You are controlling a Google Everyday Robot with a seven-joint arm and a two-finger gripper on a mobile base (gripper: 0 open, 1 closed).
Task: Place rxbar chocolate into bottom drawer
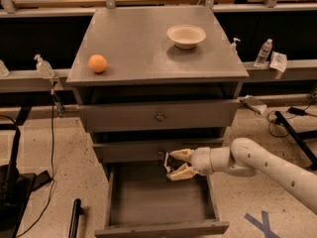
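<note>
My gripper will release the rxbar chocolate just off the middle of the bottom drawer's grey bottom (pixel 178 190), toward my arm. The rxbar is now still high above that drawer.
The bottom drawer (pixel 148 200) of the grey cabinet is pulled open, and its grey interior shows nothing inside. My gripper (pixel 174 164) reaches in from the right and hovers above the back of that drawer, just under the middle drawer's front. Its fingers are closed on a small dark bar with a white patch, the rxbar chocolate (pixel 167 163), mostly hidden between the fingers.
An orange (pixel 97 63) and a white bowl (pixel 186 35) sit on the cabinet top (pixel 143 43). The top drawer (pixel 158 116) and middle drawer (pixel 129 149) are closed. Bottles stand on rails at left (pixel 43 67) and right (pixel 263 52). Cables and dark gear lie on the floor.
</note>
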